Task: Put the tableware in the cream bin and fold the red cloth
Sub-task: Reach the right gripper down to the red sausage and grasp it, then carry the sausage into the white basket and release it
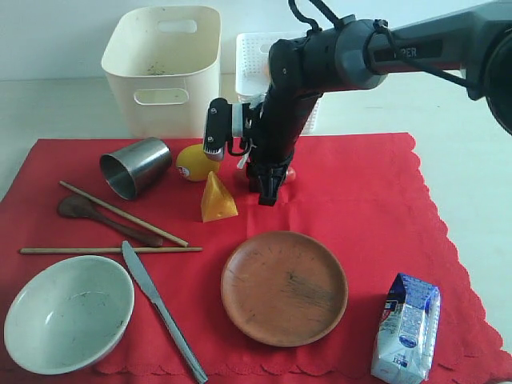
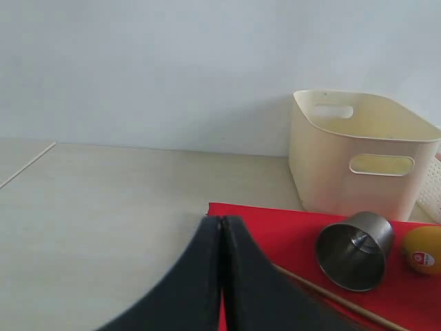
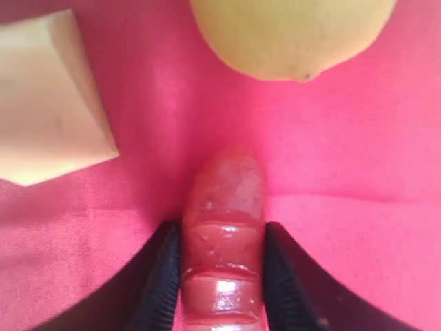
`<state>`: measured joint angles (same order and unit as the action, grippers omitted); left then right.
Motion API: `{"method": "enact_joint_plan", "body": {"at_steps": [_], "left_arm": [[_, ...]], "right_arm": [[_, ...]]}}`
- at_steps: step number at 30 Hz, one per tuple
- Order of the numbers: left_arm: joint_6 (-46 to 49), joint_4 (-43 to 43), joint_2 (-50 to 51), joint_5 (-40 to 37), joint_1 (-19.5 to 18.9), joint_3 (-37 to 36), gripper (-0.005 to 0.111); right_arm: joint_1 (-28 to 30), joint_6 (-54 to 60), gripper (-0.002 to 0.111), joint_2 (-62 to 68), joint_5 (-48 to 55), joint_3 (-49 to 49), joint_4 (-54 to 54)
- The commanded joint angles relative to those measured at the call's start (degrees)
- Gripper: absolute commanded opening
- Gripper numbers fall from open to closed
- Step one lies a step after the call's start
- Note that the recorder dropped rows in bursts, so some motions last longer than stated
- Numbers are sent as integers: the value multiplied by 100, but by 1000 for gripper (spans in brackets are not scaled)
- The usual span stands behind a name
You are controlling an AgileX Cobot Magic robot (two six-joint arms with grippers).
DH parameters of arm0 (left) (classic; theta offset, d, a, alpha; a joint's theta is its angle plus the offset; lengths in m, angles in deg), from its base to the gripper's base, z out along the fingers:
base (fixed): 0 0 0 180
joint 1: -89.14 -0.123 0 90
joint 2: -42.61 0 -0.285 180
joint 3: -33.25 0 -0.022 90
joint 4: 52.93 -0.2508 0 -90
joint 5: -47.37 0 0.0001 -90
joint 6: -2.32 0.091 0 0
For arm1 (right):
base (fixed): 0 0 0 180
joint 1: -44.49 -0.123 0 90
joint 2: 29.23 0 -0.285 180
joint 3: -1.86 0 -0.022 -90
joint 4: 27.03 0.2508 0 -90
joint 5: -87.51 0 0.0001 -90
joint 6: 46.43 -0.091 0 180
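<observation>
I need to use my right gripper to set the toy sausage down inside the white lattice basket [image 1: 277, 85] beside the cream bin.
On the red cloth [image 1: 376, 208] lie a steel cup [image 1: 134, 166] on its side, two chopsticks [image 1: 120, 214], a dark spoon [image 1: 88, 212], a knife [image 1: 160, 308], a whitish bowl [image 1: 68, 312] and a brown plate [image 1: 284, 288]. The cream bin [image 1: 164, 68] stands behind the cloth. My right gripper [image 1: 270, 190] points down at the cloth; its jaws [image 3: 222, 231] press both sides of a glossy red-brown toy sausage [image 3: 224, 193]. My left gripper [image 2: 222, 219] is shut and empty, over the cloth's corner [image 2: 275, 227], short of the cup [image 2: 353, 249].
A toy lemon [image 1: 194, 162] and a cheese wedge [image 1: 217, 198] lie close to the right gripper. A white lattice basket [image 1: 252, 56] stands beside the cream bin. A milk carton [image 1: 406, 328] lies at the cloth's front right corner.
</observation>
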<state>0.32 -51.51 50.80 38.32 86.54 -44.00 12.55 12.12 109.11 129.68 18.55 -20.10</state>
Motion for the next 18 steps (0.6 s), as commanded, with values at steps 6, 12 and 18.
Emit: {"method": "enact_joint_plan", "body": {"at_steps": [6, 12, 18], "left_arm": [[16, 14, -40, 33, -13, 3, 1], [16, 14, -40, 33, -13, 3, 1], [16, 14, -40, 33, -13, 3, 1]], "right_arm": [[2, -395, 0, -497, -55, 26, -110], [104, -1090, 0, -1171, -653, 26, -150], [299, -1729, 0, -1517, -1760, 26, -135]]}}
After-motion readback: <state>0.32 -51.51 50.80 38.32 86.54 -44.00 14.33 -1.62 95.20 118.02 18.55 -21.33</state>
